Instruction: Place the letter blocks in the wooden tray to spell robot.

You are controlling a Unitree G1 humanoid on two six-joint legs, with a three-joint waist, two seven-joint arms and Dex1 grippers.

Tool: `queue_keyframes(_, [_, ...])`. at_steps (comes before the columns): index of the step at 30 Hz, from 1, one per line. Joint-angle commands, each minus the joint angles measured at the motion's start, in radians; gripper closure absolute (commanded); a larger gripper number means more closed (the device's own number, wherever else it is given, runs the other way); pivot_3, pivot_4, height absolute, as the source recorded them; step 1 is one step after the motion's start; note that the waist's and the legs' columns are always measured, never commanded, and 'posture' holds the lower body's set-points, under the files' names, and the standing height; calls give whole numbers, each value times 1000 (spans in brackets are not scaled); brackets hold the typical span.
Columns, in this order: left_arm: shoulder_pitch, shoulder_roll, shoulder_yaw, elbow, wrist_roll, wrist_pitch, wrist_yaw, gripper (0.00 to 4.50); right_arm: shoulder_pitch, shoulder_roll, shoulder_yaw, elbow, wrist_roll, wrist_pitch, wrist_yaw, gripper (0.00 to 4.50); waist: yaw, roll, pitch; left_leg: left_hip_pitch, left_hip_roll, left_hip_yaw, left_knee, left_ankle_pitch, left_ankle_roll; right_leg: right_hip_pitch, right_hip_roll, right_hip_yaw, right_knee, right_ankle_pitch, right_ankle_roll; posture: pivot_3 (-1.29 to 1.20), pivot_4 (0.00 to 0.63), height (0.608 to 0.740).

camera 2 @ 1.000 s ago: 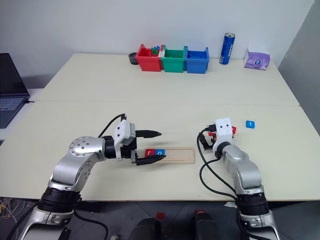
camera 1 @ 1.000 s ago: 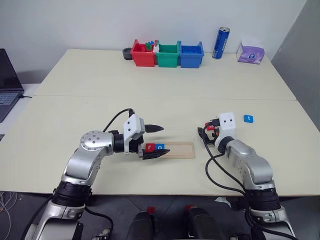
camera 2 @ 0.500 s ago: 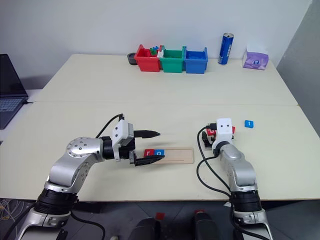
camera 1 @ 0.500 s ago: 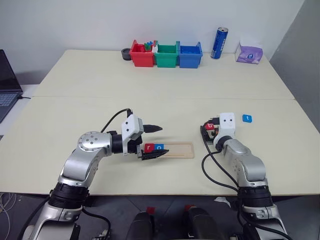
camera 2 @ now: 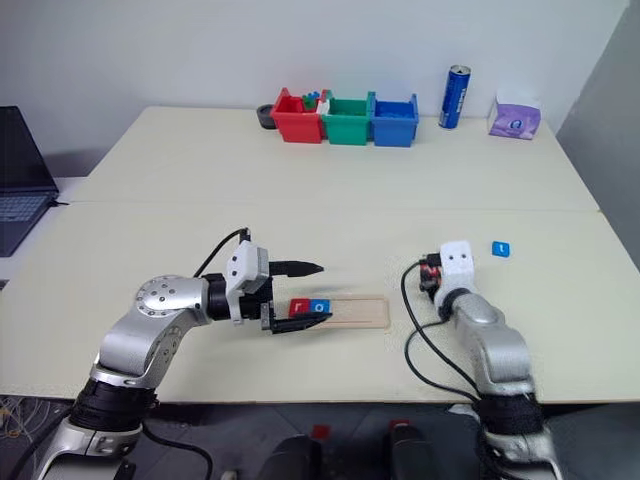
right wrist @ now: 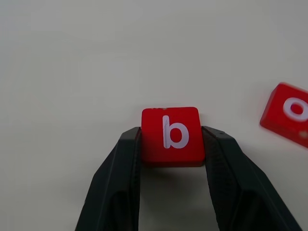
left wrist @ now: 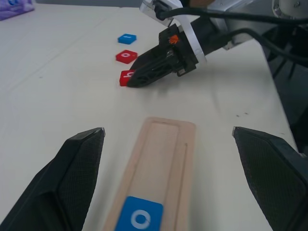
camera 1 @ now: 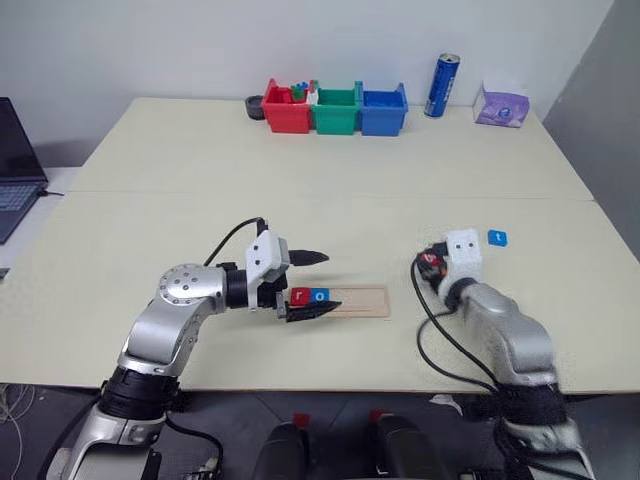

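I pinch red b's side that must meet blue o with my right gripper, so next I set b down and grip its top and bottom edges (right wrist: 170, 110).
The wooden tray (camera 1: 355, 300) lies at the table's front middle, with a red "r" block (camera 1: 300, 295) and a blue "o" block (camera 1: 318, 295) at its left end. My left gripper (camera 1: 330, 282) is open, one finger on each side of that end. To the right, my right gripper (right wrist: 171, 137) is shut on a red "b" block (right wrist: 171, 132), its fingers (right wrist: 120, 163) pressing the block's two sides. Whether the block is off the table I cannot tell. A red "o" block (left wrist: 126, 56) lies beside it. A blue "t" block (camera 1: 497, 237) lies farther back right.
Red (camera 1: 285, 108), green (camera 1: 335, 110) and blue (camera 1: 383, 110) bins stand in a row at the back. To their right are a blue can (camera 1: 441, 86) and a purple tissue pack (camera 1: 501, 108). A laptop (camera 1: 15, 165) sits at the far left.
My right gripper has closed on the red "b" block and drawn back a little toward me and to the right. The left arm has stayed still.
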Motion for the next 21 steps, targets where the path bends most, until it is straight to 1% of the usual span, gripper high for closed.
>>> queue_keyframes(1, [0,6,4,-39,-26,-12,-11,0,101,-35,-30,-237,76,237,31,3032,0,0,0,0,0,0,0,0,0,0,0,0,0,0,0,0,150,740])
queue_keyframes(3, [4,5,1,-42,-26,-13,-13,0,161,-30,-45,-347,110,357,30,3032,-1,0,0,0,0,-1,0,0,0,1,0,0,-1,0,0,0,150,740])
queue_keyframes(5, [9,3,-3,-46,-27,-14,-15,0,185,-14,-48,-405,125,426,24,3032,-2,0,0,1,0,-1,0,0,0,1,0,-1,-1,0,0,0,150,740])
queue_keyframes(7, [10,1,-7,-47,-28,-14,-18,0,198,1,-34,-436,123,463,12,3032,-3,-1,-1,2,0,-1,0,0,0,2,0,-1,-1,0,1,0,150,740])
queue_keyframes(9, [7,1,-12,-44,-29,-15,-19,0,202,31,-32,-438,112,493,-8,3032,-5,-1,-1,5,0,0,0,0,0,5,0,0,-1,-3,5,0,150,740])
queue_keyframes(12, [-1,3,-16,-36,-31,-19,-22,0,194,70,-32,-439,108,513,-21,2003,-5,-2,-1,9,0,0,0,0,0,8,1,0,-1,-3,5,0,150,740])
queue_keyframes(15, [-4,5,-19,-30,-29,-23,-28,0,171,51,-34,-433,108,496,-7,926,-5,-4,-3,9,0,1,0,0,0,8,1,0,-1,-3,5,0,150,740])
queue_keyframes(17, [-4,4,-19,-31,-28,-23,-29,0,137,43,-75,-427,121,481,17,168,-5,-4,-3,10,0,1,0,0,0,8,1,0,-2,-3,5,0,150,740])
queue_keyframes(18, [-4,4,-19,-32,-27,-23,-30,0,110,56,-118,-420,143,480,39,17,-5,-4,-3,10,0,2,0,0,0,8,1,0,-2,-3,5,0,150,740])
queue_keyframes(19, [-4,5,-18,-30,-27,-25,-33,0,81,61,-159,-408,170,481,68,17,-5,-4,-2,10,0,2,0,0,0,8,1,0,-2,-3,5,0,150,740])
queue_keyframes(21, [-5,5,-17,-27,-27,-27,-36,0,17,-11,-229,-365,246,411,196,17,-5,-3,-2,10,-1,2,0,0,0,8,1,0,-2,-3,5,0,150,740])
